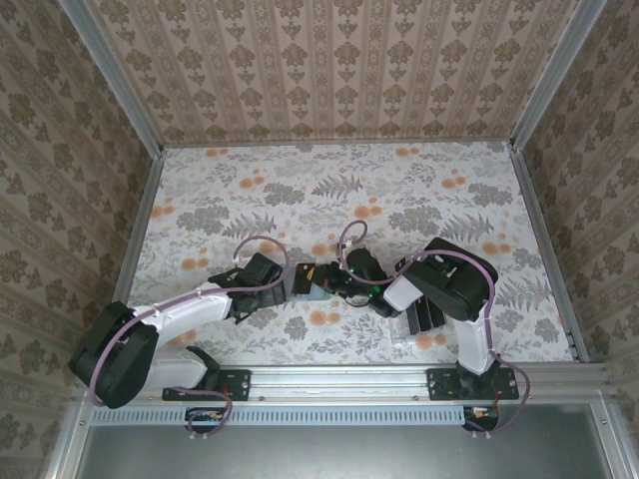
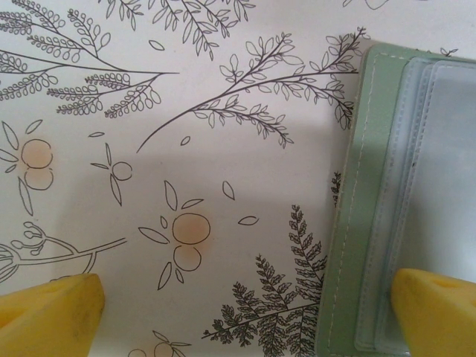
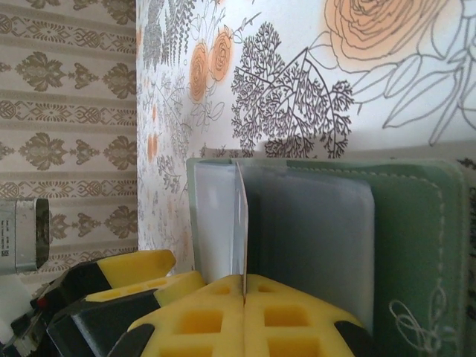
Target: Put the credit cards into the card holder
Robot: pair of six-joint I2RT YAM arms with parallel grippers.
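Note:
I should use my right gripper to let go of the thin credit card between the clear sleeves of the open card holder point(image 1: 301, 280) point(image 3: 249, 230). The card now stands upright against the sleeves.
The card holder point(image 3: 416, 245) lies open on the flowered table, sage-green outside with grey-blue clear sleeves point(image 3: 312, 223) inside. My right gripper point(image 3: 244, 279) is shut on a thin credit card point(image 3: 242, 216), seen edge-on and standing upright against the sleeves. In the left wrist view the card holder point(image 2: 357, 186) lies at the right. My left gripper point(image 2: 249, 305) stands wide open low over the table, its right fingertip point(image 2: 435, 312) over the holder's sleeves and its left one on the bare cloth side. From above, both grippers meet at the holder point(image 1: 303, 282), left gripper point(image 1: 272, 281) and right gripper point(image 1: 327, 285).
A clear slotted rack point(image 1: 419, 321) with dark cards stands by the right arm's base. Patterned walls close the table on three sides. A metal rail point(image 1: 339, 384) runs along the near edge. The left gripper's yellow finger point(image 3: 137, 268) sits close beside the right gripper.

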